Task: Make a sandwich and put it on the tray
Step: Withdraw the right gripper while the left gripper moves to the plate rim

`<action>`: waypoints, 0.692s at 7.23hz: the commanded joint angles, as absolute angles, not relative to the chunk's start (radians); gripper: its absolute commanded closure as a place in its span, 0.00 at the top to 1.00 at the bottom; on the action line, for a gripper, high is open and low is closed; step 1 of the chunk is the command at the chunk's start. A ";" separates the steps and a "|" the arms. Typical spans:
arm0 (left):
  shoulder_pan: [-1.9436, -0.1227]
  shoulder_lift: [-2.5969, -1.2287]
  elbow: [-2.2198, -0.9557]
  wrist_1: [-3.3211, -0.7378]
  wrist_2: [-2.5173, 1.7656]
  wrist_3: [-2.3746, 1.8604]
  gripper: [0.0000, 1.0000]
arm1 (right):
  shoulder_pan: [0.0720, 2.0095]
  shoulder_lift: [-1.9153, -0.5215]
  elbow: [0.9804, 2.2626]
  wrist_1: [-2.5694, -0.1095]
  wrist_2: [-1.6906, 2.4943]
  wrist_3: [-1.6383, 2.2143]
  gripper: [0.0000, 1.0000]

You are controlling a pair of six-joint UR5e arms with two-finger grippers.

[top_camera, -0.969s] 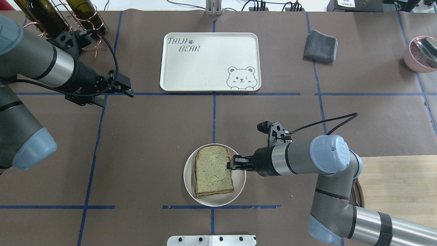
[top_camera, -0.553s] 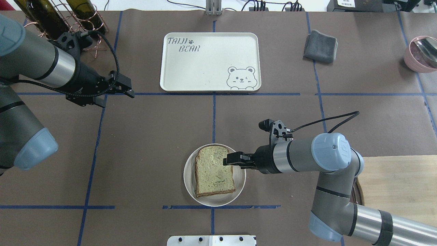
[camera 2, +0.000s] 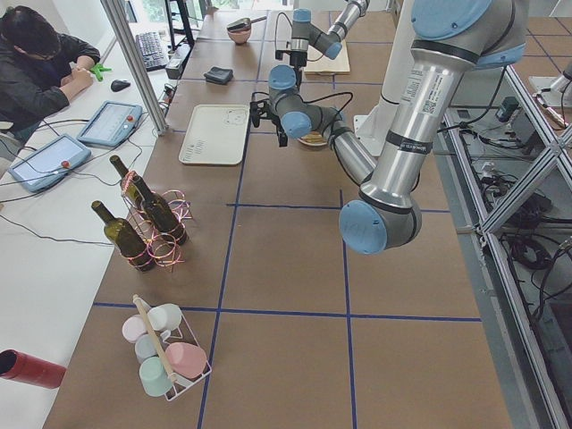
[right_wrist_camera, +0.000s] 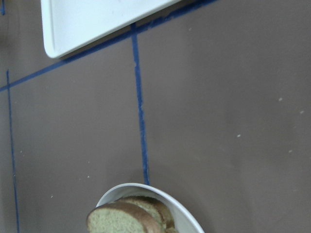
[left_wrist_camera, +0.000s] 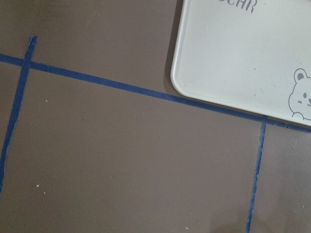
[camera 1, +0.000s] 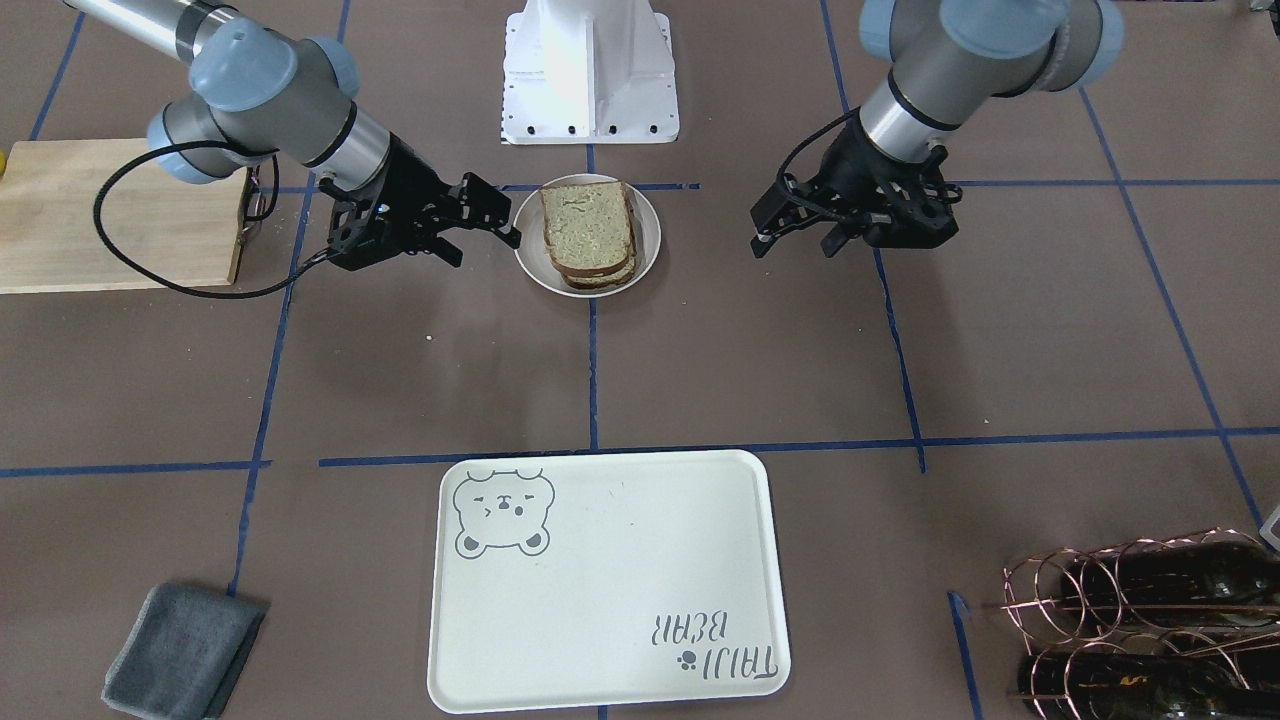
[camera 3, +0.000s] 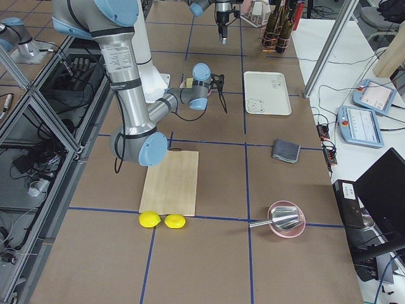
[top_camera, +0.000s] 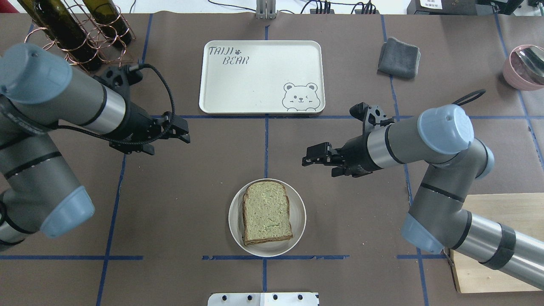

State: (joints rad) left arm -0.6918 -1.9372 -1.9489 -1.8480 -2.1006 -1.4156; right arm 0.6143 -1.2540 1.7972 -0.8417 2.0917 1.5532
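Observation:
The robot's left gripper should grab the white plate under the sandwich, closing on the plate's rim [camera 1: 655,216] on the left gripper's own side.
The sandwich [top_camera: 267,217], tan bread slices with dark crusts stacked flat, lies on a small round white plate [top_camera: 299,221] near the table's front middle; it also shows in the front view [camera 1: 588,232] and the right wrist view [right_wrist_camera: 129,217]. No egg shows. The cream bear tray [top_camera: 261,76] lies bare at the far middle, also in the front view [camera 1: 605,580]. My right gripper [top_camera: 307,158] is open and empty, above the table beyond and right of the plate. My left gripper [top_camera: 185,131] is open and empty, left of the tray's near corner.
A folded grey cloth [top_camera: 399,57] lies right of the tray. Wine bottles in a copper rack [top_camera: 76,29] stand far left. A pink bowl with a metal scoop [top_camera: 525,66] is far right. A wooden cutting board [top_camera: 497,221] lies under the right arm.
My right gripper has let go of the top slice and drawn back from the plate, away and to the right. My left arm has moved right, toward the middle.

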 commanded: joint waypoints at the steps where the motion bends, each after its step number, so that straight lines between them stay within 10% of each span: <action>1: -0.545 -1.960 -1.942 -1.844 -1.961 -1.492 0.99 | 0.675 -1.259 1.868 -1.085 2.129 1.455 1.00; 5: -0.393 -2.020 -1.859 -1.841 -1.856 -1.574 0.67 | 0.759 -1.310 1.945 -1.390 2.121 1.048 1.00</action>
